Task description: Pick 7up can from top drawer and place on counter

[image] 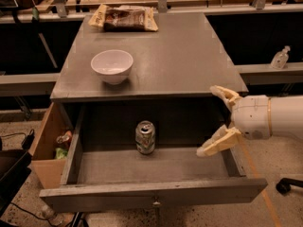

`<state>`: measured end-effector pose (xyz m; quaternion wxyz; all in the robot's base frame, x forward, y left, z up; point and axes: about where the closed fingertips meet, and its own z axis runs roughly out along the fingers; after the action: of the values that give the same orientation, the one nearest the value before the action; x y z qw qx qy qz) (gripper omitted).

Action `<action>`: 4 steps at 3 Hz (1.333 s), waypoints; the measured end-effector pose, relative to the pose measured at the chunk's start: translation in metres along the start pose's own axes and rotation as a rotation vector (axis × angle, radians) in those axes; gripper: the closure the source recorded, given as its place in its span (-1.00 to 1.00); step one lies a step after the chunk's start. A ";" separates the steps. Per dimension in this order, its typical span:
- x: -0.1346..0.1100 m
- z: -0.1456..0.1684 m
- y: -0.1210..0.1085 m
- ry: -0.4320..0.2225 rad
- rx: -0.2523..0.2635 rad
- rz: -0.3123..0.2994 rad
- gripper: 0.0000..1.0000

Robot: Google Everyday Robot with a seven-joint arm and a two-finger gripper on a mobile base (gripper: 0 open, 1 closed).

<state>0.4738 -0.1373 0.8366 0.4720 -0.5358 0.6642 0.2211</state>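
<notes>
The robot's gripper will next go to the 7up can in the open top drawer and close around the middle of the can's body [146, 139].
The 7up can [145, 137] stands upright on the floor of the open top drawer [151, 194], near the middle and toward the back. The grey counter [180, 56] lies above and behind the drawer. My gripper [215, 121] is at the right side of the drawer, over its right wall, with its two tan fingers [218, 143] spread wide apart and nothing between them. It is well to the right of the can and apart from it.
A white bowl [112, 66] sits on the counter's front left. A snack bag [126, 19] lies at the counter's back edge. A tan cardboard box [47, 148] with small items stands left of the drawer. A plastic bottle [280, 57] sits on a ledge at the right.
</notes>
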 end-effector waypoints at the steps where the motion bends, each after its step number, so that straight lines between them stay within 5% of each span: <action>1: 0.026 0.049 0.001 -0.034 0.016 0.024 -1.00; 4: 0.066 0.151 0.005 -0.083 -0.023 0.065 -1.00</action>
<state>0.5296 -0.0479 0.7099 0.4854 -0.5096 0.6587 0.2659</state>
